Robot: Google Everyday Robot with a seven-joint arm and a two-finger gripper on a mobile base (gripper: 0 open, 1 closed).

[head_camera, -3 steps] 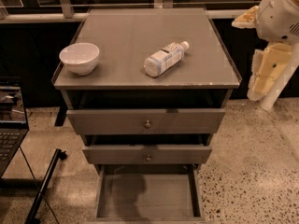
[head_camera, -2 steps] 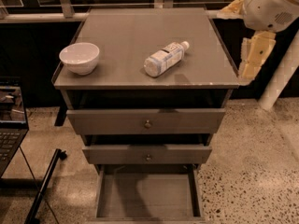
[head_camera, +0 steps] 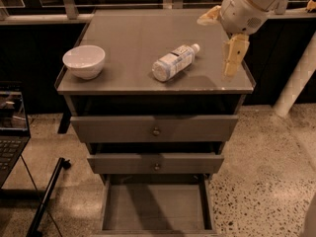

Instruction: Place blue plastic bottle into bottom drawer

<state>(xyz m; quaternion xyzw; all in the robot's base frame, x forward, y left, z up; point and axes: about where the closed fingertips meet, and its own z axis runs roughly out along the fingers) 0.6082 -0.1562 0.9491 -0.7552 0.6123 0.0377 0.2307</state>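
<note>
I need to next move my gripper to the middle of the blue plastic bottle's body [head_camera: 176,61], between its white cap and its bottom end, and close it there.
The blue plastic bottle [head_camera: 173,62] lies on its side on the cabinet top [head_camera: 123,31], right of centre, with its white cap pointing to the back right. My gripper [head_camera: 231,58] hangs over the cabinet's right edge, to the right of the bottle and apart from it, holding nothing. The bottom drawer [head_camera: 155,209] is pulled out at the cabinet's foot, and its flat floor is bare.
A white bowl [head_camera: 84,60] stands on the left of the cabinet top. The two upper drawers [head_camera: 154,128] with round knobs stick out slightly. A laptop [head_camera: 10,127] is at the left edge, with a black pole [head_camera: 47,201] on the floor. A white pillar [head_camera: 296,83] stands to the right.
My arm has swung left from beside the cabinet to over its right edge, closer to the bottle. The bottle, bowl and drawers have not moved.
</note>
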